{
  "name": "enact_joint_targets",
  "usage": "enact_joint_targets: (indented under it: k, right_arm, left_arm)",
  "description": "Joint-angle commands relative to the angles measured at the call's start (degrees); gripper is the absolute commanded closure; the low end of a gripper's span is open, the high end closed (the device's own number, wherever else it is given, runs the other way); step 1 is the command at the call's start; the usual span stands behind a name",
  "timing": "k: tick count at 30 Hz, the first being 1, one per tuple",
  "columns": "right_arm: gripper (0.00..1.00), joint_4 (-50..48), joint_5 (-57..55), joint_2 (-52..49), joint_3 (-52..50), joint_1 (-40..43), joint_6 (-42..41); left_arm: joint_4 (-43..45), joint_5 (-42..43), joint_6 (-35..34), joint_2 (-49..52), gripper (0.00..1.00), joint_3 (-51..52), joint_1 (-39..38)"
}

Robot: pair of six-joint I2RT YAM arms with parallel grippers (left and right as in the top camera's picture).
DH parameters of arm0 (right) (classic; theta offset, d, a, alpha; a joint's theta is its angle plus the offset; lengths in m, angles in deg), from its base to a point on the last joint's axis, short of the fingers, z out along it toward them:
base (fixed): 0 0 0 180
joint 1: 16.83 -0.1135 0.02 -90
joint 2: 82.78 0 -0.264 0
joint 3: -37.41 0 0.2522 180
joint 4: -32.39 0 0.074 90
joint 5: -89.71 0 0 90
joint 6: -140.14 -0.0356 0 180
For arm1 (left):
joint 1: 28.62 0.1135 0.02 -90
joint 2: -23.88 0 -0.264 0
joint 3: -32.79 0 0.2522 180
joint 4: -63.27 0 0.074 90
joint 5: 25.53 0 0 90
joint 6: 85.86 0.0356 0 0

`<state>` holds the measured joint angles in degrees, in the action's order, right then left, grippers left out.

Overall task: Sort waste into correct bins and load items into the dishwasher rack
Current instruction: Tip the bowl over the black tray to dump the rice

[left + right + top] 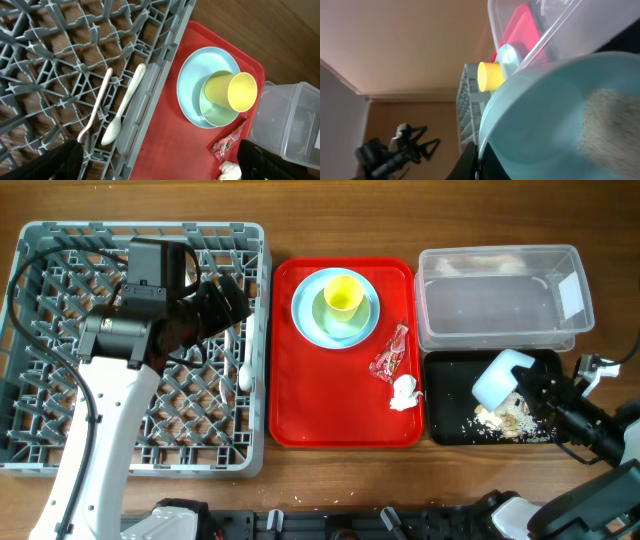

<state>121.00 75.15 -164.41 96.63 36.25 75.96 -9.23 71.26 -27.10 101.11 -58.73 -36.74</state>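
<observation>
The robot's right gripper needs to let go of the small light blue bowl, now tipped over the black tray, on the red tray's bare front [320,402], before the light blue plate.
The grey dishwasher rack [40,450] holds a white fork [97,105] and a white spoon [125,107]. My left gripper [228,305] is open and empty above the rack's right edge [160,169]. On the red tray [320,410] a yellow cup [342,295] sits in a pale green bowl [345,320] on a light blue plate [305,315]. A red wrapper [388,360] and a white tissue [403,393] lie beside them. My right gripper [530,390] is shut on the rim of a small light blue bowl [500,378], tipped over the black tray [450,395]. Food scraps [505,422] lie in the tray; some cling inside the bowl [607,120].
The clear tub [500,295] with a white label stands behind the black tray at the right. The red tray lies between the rack and the two bins. Bare wooden table shows along the front and back edges.
</observation>
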Motion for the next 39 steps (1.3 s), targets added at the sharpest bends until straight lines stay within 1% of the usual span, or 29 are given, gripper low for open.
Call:
enact_joint_targets:
  k: [1,5,7,10,11,12,13,14,16,17,18,20,21,22,23,25,26,27,28,30,31,32,33,34,35,36,37,38,39]
  right_arm:
    - [0.96,0.6,4.6,1.0,-0.3,0.2,5.0]
    - [0.96,2.5,6.1,1.0,-0.3,-1.0,5.8]
    - [0.96,0.0,5.0,1.0,-0.3,-1.3,2.1]
    - [0.96,4.9,8.0,1.0,-0.3,-2.1,7.5]
    - [0.96,4.0,8.8,1.0,-0.3,-2.3,7.3]
    - [0.96,4.3,8.7,1.0,-0.3,-2.8,4.0]
    - [0.96,6.6,9.1,1.0,-0.3,-3.2,4.8]
    - [0.96,8.7,10.8,1.0,-0.3,-3.7,8.5]
    - [0.96,7.6,11.9,1.0,-0.3,-4.5,11.8]
    - [0.96,7.4,9.7,0.9,-0.3,-4.9,8.0]
    - [0.96,10.6,8.6,1.0,-0.3,-5.3,7.0]
    - [0.96,15.1,11.0,1.4,-0.3,-5.8,16.7]
    - [0.96,13.2,10.9,1.4,-0.3,-5.8,17.3]
    - [0.96,12.9,7.5,1.3,-0.3,-5.8,10.0]
    - [0.96,15.1,6.8,1.5,-0.3,-5.8,9.5]
    - [0.96,16.8,10.3,1.8,-0.3,-5.8,16.6]
    - [0.96,13.8,12.0,1.7,-0.3,-5.8,17.5]
    - [0.96,10.9,10.1,1.4,-0.3,-5.9,10.6]
    - [0.96,11.7,8.0,1.3,-0.3,-6.0,5.4]
    - [0.96,14.1,10.9,1.9,-0.3,-6.0,13.0]
    - [0.96,11.0,11.8,2.0,-0.3,-6.0,14.4]
    - [0.96,8.7,9.1,1.7,-0.3,-6.0,7.3]
    - [0.96,9.7,7.2,1.7,-0.3,-6.0,3.0]
    - [0.96,12.2,8.1,2.0,-0.3,-6.0,5.7]
    - [0.96,14.0,10.9,2.4,-0.3,-6.0,12.1]
    - [0.96,12.3,12.6,2.4,-0.3,-6.0,14.5]
    - [0.96,9.3,10.6,2.0,-0.3,-6.0,7.4]
    - [0.96,10.9,8.3,1.9,-0.3,-6.1,1.8]
    - [0.96,14.4,10.9,2.6,-0.3,-6.1,7.7]
  left_arm:
    - [0.2,0.4,-0.8,-0.6,0.00,-0.2,0.2]
    - [0.2,0.4,-0.8,-0.6,0.00,-0.2,0.2]
    - [0.2,0.4,-0.8,-0.6,0.00,-0.2,0.2]
    - [0.2,0.4,-0.8,-0.6,0.00,-0.2,0.2]
    - [0.2,0.4,-0.8,-0.6,0.00,-0.2,0.2]
    - [0.2,0.4,-0.8,-0.6,0.00,-0.2,0.2]
    - [0.2,0.4,-0.8,-0.6,0.00,-0.2,0.2]
    - [0.2,0.4,-0.8,-0.6,0.00,-0.2,0.2]
    - [0.2,0.4,-0.8,-0.6,0.00,-0.2,0.2]
    - [0.2,0.4,-0.8,-0.6,0.00,-0.2,0.2]
    - [0.2,0.4,-0.8,-0.6,0.00,-0.2,0.2]
    - [0.2,0.4,-0.8,-0.6,0.00,-0.2,0.2]
    - [0.2,0.4,-0.8,-0.6,0.00,-0.2,0.2]
    - [0.2,0.4,-0.8,-0.6,0.00,-0.2,0.2]
    - [0.2,0.4,-0.8,-0.6,0.00,-0.2,0.2]
    - [0.2,0.4,-0.8,-0.6,0.00,-0.2,0.2]
    - [0.2,0.4,-0.8,-0.6,0.00,-0.2,0.2]
    - [0.2,0.4,-0.8,-0.6,0.00,-0.2,0.2]
    - [0.2,0.4,-0.8,-0.6,0.00,-0.2,0.2]
    - [0.2,0.4,-0.8,-0.6,0.00,-0.2,0.2]
    - [0.2,0.4,-0.8,-0.6,0.00,-0.2,0.2]
    - [0.2,0.4,-0.8,-0.6,0.00,-0.2,0.2]
    - [0.2,0.4,-0.8,-0.6,0.00,-0.2,0.2]
    - [0.2,0.4,-0.8,-0.6,0.00,-0.2,0.2]
    - [0.2,0.4,-0.8,-0.6,0.00,-0.2,0.2]
    - [0.2,0.4,-0.8,-0.6,0.00,-0.2,0.2]
    - [0.2,0.4,-0.8,-0.6,0.00,-0.2,0.2]
    - [0.2,0.4,-0.8,-0.6,0.00,-0.2,0.2]
    - [0.2,0.4,-0.8,-0.6,0.00,-0.2,0.2]
